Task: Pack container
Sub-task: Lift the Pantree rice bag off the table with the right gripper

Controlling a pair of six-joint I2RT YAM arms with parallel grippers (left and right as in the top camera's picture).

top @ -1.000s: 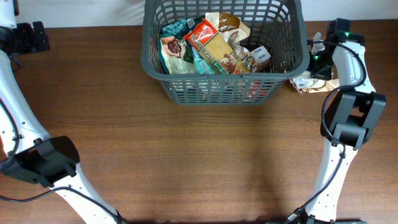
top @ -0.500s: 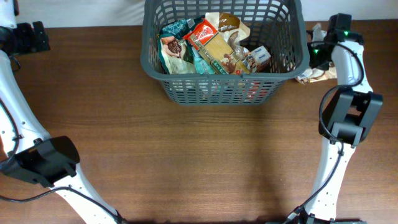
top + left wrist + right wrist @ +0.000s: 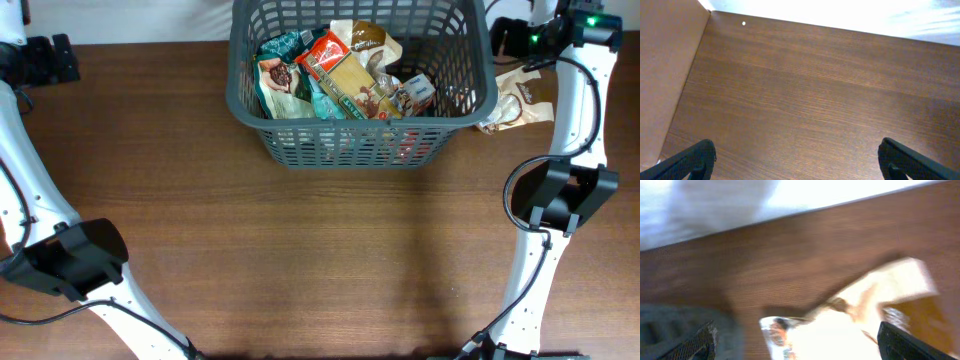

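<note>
Next, my right gripper will go to the tan and white packet outside the dark grey basket and close on the packet's white middle (image 3: 511, 106) (image 3: 837, 335).
The dark grey lattice basket (image 3: 470, 95) stands at the far middle of the table and holds several snack packets (image 3: 340, 72). A tan and white packet (image 3: 522, 100) lies on the table just outside the basket's right wall. My right gripper (image 3: 503, 38) hovers behind that packet near the basket's far right corner. In the right wrist view the right gripper (image 3: 800, 347) has its jaws wide apart, and the blurred packet (image 3: 860, 325) shows below between them, not gripped. My left gripper (image 3: 58, 60) is at the far left, open and empty over bare wood (image 3: 800, 165).
The table's far edge and a white wall run right behind the basket and both grippers. A brown side panel (image 3: 665, 65) stands left of the left gripper. The arms come in from the near edge of the table.
My right gripper has moved away from the packet toward the far edge. The packet has shifted a little back and to the right and now lies uncovered beside the basket. The left arm has not moved.
</note>
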